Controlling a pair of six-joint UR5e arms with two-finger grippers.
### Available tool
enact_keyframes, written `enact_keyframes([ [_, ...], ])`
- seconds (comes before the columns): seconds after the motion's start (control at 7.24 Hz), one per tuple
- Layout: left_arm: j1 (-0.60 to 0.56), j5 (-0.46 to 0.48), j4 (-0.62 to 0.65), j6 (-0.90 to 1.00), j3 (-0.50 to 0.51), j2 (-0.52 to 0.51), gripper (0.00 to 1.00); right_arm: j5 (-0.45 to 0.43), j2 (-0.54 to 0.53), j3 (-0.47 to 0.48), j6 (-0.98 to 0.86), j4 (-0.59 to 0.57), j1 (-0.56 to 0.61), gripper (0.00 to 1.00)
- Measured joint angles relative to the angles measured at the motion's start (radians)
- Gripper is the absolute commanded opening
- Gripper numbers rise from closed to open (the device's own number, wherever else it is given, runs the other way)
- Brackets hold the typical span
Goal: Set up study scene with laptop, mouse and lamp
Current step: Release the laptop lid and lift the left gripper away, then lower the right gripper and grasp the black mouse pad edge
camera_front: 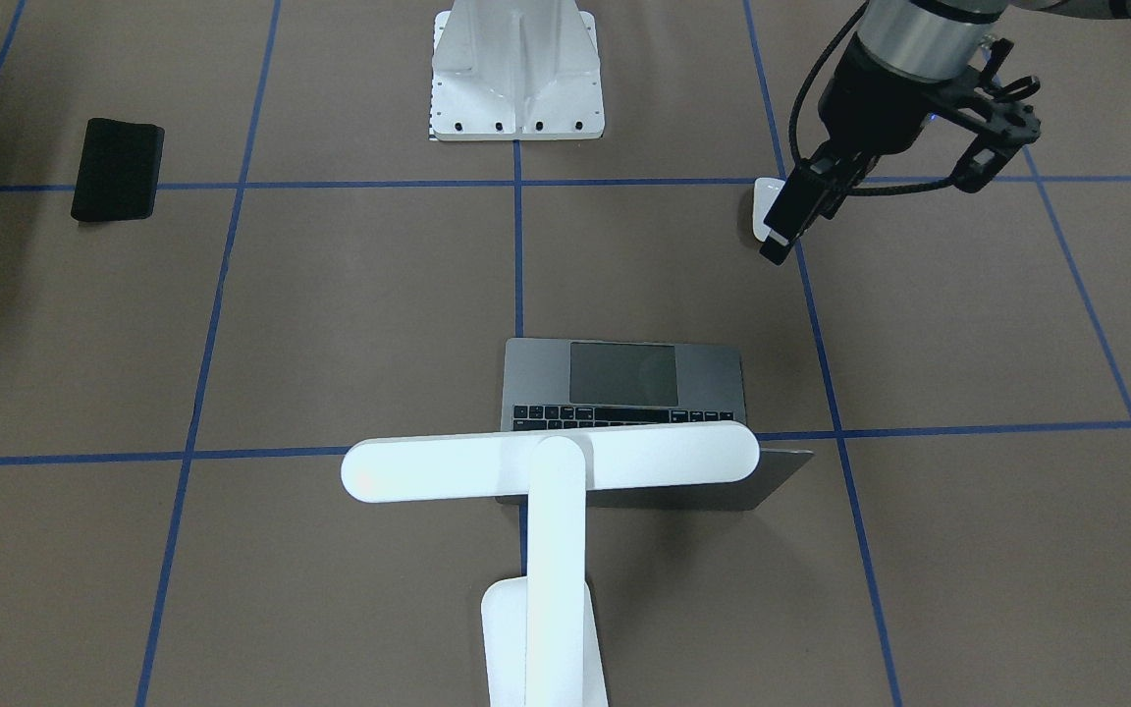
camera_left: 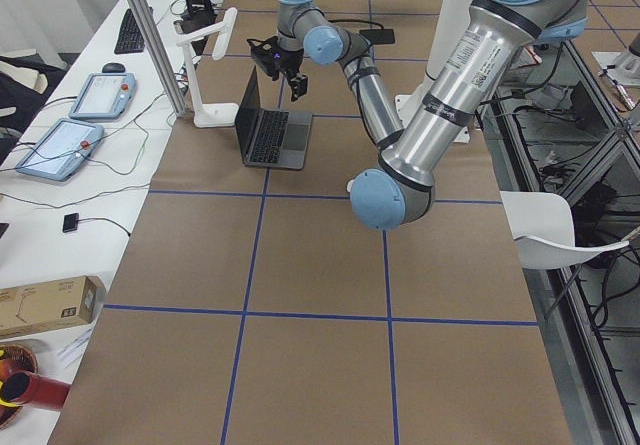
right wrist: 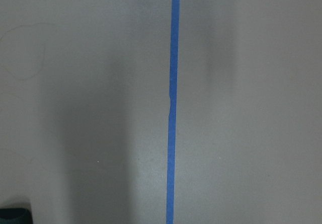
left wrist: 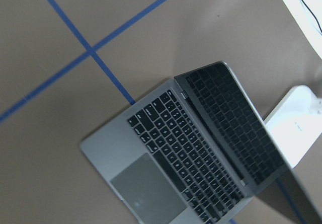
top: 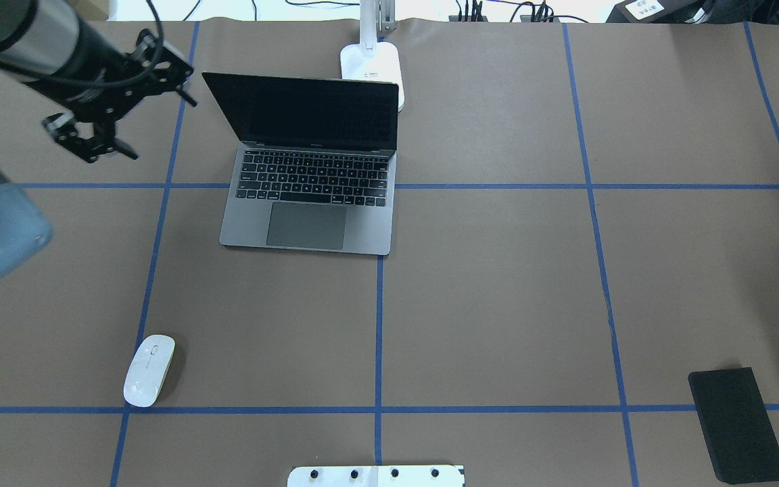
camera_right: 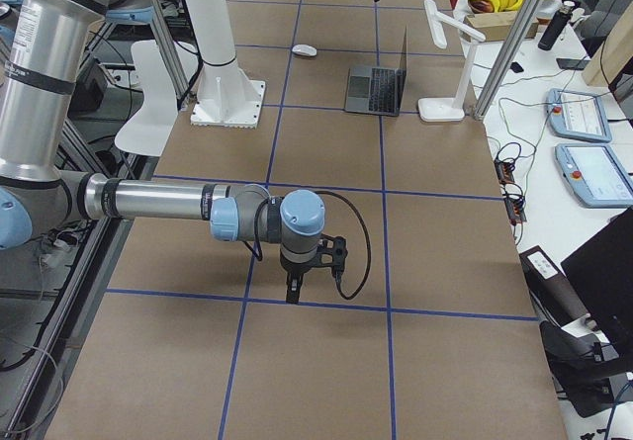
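Observation:
I need to move my right gripper to the flat black pad next and close it on the pad's outer edge [camera_front: 83,158], the one farthest from the white pedestal.
The laptop [top: 308,169] stands open at the table's far middle, its dark screen facing the robot. It also shows in the left wrist view [left wrist: 191,168]. The lamp [camera_front: 546,466] stands right behind the laptop, with its light bar over the screen's top edge and its base [top: 372,67] behind the lid. The mouse [top: 149,370] lies alone at the near left. My left gripper [camera_front: 778,244] hangs high above the table, left of the laptop, open and holding nothing. My right gripper [camera_right: 294,297] points down over a tape line far to the right; it is open.
A flat black pad [top: 738,425] lies at the near right. The white bolted pedestal [camera_front: 516,74] stands at the robot's edge in the middle. Blue tape lines cross the brown table. Monitors, cables and tablets sit beyond the far edge.

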Motion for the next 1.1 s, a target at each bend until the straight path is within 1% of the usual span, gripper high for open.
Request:
enact_keyframes([
  [0.14, -0.016, -0.041, 0.011, 0.149, -0.046, 0.05, 1.0, 0.066, 0.0, -0.023, 0.041, -0.001, -0.001, 1.0],
  [0.28, -0.027, -0.075, 0.016, 0.251, -0.077, 0.079, 1.0, 0.118, -0.001, -0.047, 0.082, -0.001, -0.007, 1.0],
  [0.41, -0.035, -0.093, 0.018, 0.312, -0.102, 0.093, 1.0, 0.146, -0.006, -0.061, 0.101, -0.001, -0.026, 1.0],
  [0.69, -0.037, -0.104, 0.019, 0.353, -0.141, 0.102, 1.0, 0.215, -0.029, -0.068, 0.105, 0.004, -0.105, 1.0],
  [1.1, -0.033, -0.106, 0.019, 0.442, -0.167, 0.121, 1.0, 0.294, -0.066, -0.072, 0.095, 0.055, -0.264, 1.0],
])
